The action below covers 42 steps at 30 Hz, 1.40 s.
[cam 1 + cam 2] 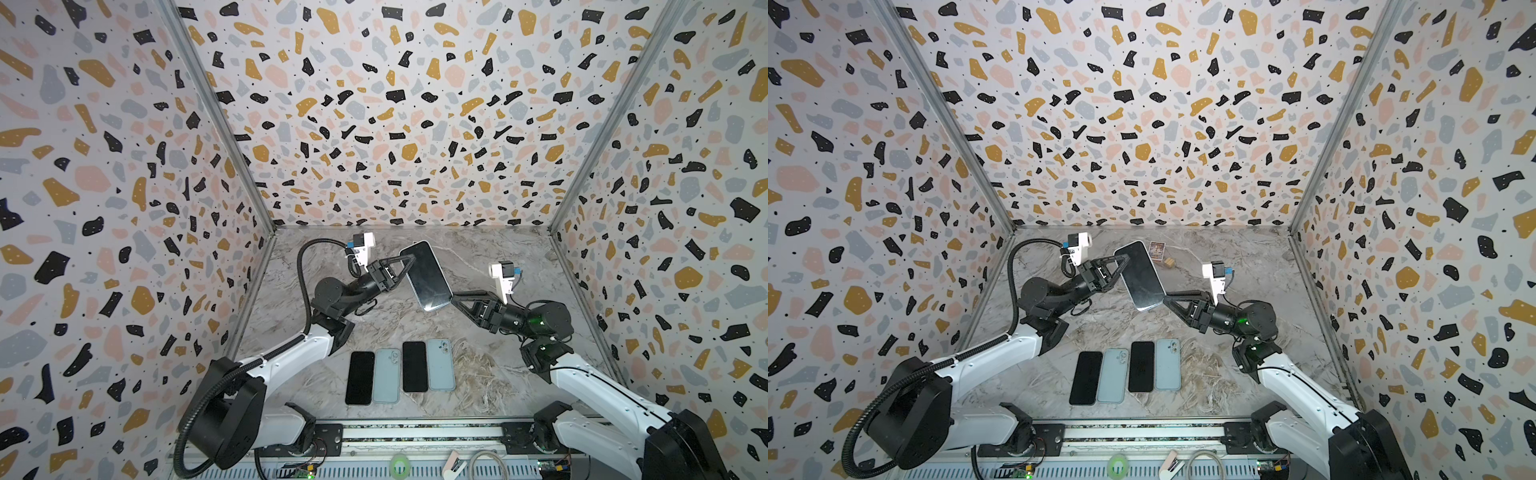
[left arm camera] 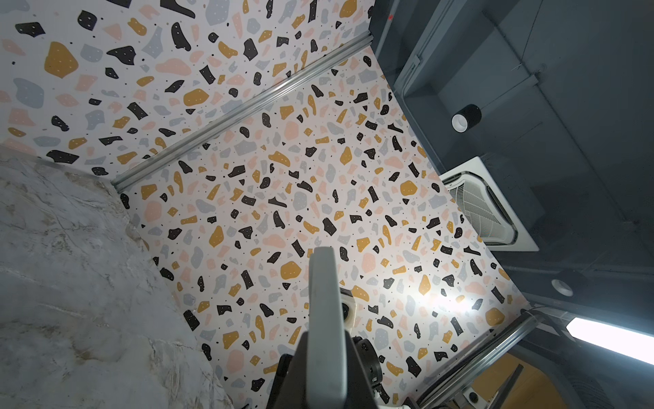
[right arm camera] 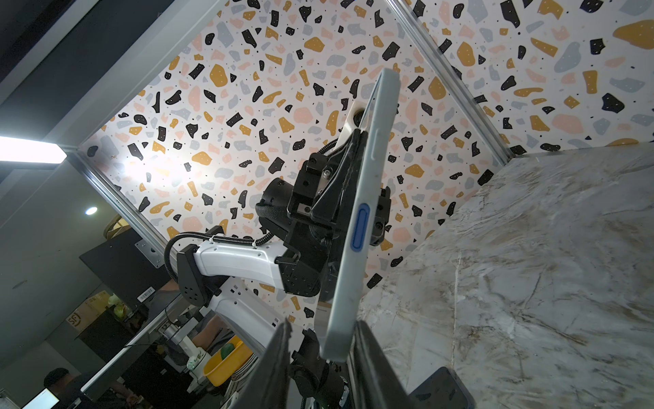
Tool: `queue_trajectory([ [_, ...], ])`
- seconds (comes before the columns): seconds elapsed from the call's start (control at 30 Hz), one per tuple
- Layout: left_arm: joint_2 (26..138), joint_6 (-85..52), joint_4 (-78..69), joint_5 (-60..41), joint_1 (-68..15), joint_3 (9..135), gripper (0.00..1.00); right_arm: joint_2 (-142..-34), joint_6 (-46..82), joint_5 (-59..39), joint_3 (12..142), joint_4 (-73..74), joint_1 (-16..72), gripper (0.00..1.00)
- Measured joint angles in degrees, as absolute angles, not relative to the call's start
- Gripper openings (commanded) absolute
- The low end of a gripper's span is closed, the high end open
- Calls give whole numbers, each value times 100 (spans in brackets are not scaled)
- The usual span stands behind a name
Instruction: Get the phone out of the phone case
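Observation:
Next, my right gripper closes and grips the case's rim (image 3: 336,346) to peel it, since it straddles the case loosely while the phone sits flush in the case's near lower corner.
A phone (image 1: 427,277) (image 1: 1139,276) with a dark screen sits in a pale blue-grey phone case (image 3: 364,212) (image 2: 325,318) and hangs tilted above the marble table in both top views. My left gripper (image 1: 409,269) (image 1: 1122,266) (image 2: 325,343) is shut on the case's long side near its far end. My right gripper (image 1: 453,297) (image 1: 1165,298) (image 3: 323,331) is open around the near lower corner. One of its fingers (image 3: 368,354) lies against the back of the case. The other finger stands off the screen side with a gap.
Near the table's front edge lie two bare black phones (image 1: 360,377) (image 1: 414,366) and two empty pale blue cases (image 1: 386,376) (image 1: 440,365) in a row. A small card (image 1: 1157,250) and a wooden block (image 1: 1169,262) sit at the back. Patterned walls enclose three sides.

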<state>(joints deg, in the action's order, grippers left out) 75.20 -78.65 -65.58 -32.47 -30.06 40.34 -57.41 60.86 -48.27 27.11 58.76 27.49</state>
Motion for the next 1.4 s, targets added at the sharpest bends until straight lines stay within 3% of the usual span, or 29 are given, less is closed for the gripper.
queue_trajectory([
  [0.7,7522,-7808,-6591,-3253,-3028,4034,0,-5824,6257,-4825,2589,6036,2759,7],
  [1.4,7609,-8429,-6772,-3402,-3177,4397,0,-6082,5889,-5516,2755,7065,2637,10],
])
